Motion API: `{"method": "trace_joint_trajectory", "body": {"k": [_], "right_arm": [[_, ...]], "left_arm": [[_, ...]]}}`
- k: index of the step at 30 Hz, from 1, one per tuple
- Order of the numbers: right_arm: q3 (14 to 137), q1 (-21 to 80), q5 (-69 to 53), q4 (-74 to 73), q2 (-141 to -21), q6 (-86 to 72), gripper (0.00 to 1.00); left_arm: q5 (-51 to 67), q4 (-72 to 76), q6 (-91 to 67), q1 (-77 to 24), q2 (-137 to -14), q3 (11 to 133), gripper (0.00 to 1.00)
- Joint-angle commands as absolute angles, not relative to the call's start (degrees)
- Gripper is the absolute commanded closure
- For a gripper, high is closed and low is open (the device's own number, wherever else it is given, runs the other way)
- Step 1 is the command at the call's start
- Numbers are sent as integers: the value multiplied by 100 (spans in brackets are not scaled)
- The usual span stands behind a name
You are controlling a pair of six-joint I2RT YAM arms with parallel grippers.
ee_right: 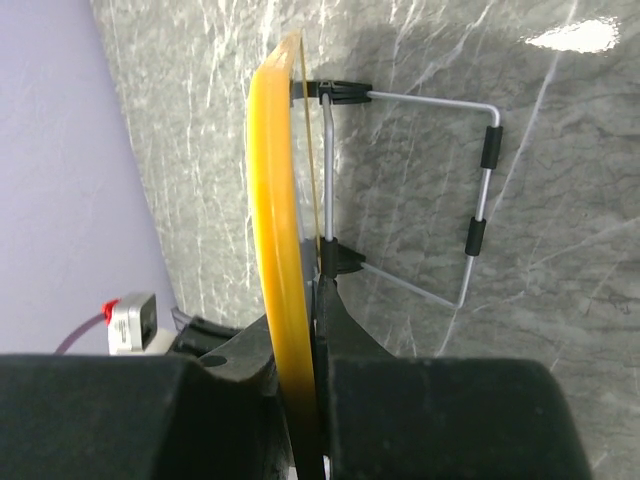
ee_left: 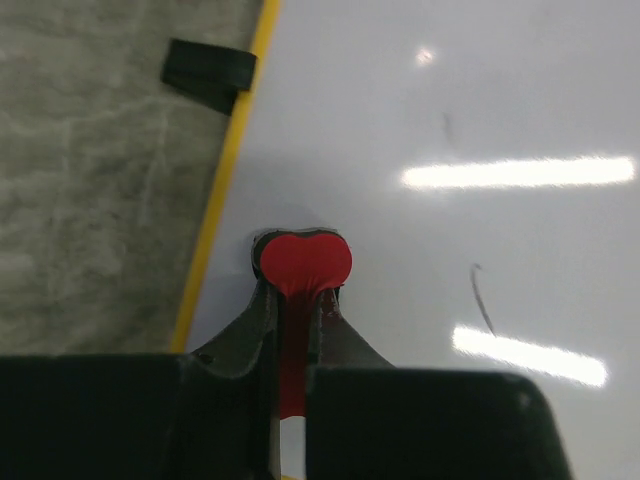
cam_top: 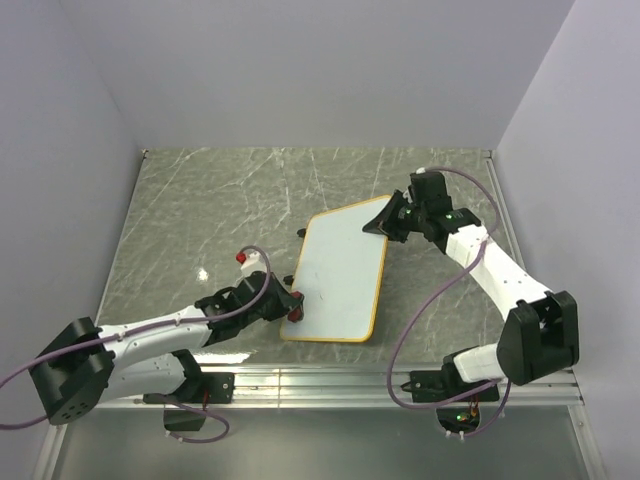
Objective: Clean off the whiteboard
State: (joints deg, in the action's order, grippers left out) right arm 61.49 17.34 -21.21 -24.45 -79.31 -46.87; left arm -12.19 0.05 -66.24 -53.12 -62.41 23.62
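Next, the left gripper releases the red eraser on the bare grey marble [cam_top: 218, 271] next to the small bright spot of light.
The whiteboard [cam_top: 340, 275], white with a yellow-orange rim, lies tilted in the middle of the table. My left gripper [cam_top: 291, 303] is shut on the red eraser [cam_top: 297, 314] and presses it on the board's near left corner. In the left wrist view the eraser [ee_left: 305, 262] sits between my jaws [ee_left: 298, 295] on the white surface [ee_left: 450, 110], close to the yellow rim [ee_left: 225, 170]. Faint dark strokes [ee_left: 483, 298] show to its right. My right gripper [cam_top: 388, 222] is shut on the board's far right corner. The right wrist view shows the rim [ee_right: 275, 200] edge-on between its jaws [ee_right: 305, 310].
A wire stand [ee_right: 480, 180] folds out behind the board over the grey marble table [cam_top: 200, 210]. Black clips [ee_left: 208, 72] stick out past the board's left edge. A small red piece [cam_top: 241, 257] on my left wrist shows left of the board. Lilac walls enclose three sides.
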Motion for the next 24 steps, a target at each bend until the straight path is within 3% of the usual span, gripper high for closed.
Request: {"method": "trace_joint_trajectory", "body": {"k": [1,15,24], "right_arm": [[5924,1591,-1055,-2681,-7752,-5168,100],[5608,1591,-984,-2514,-7585,-5352,100],[5739,1582,-932,-2531,-7655,-5370,100]], "left_arm": [[-677,-80,-6092,-5019,-6670,2197,100],[149,-536,-5405,-5501,-7277,4674,100],[176,-895,-5414,-5371,-7199,4799,100]]}}
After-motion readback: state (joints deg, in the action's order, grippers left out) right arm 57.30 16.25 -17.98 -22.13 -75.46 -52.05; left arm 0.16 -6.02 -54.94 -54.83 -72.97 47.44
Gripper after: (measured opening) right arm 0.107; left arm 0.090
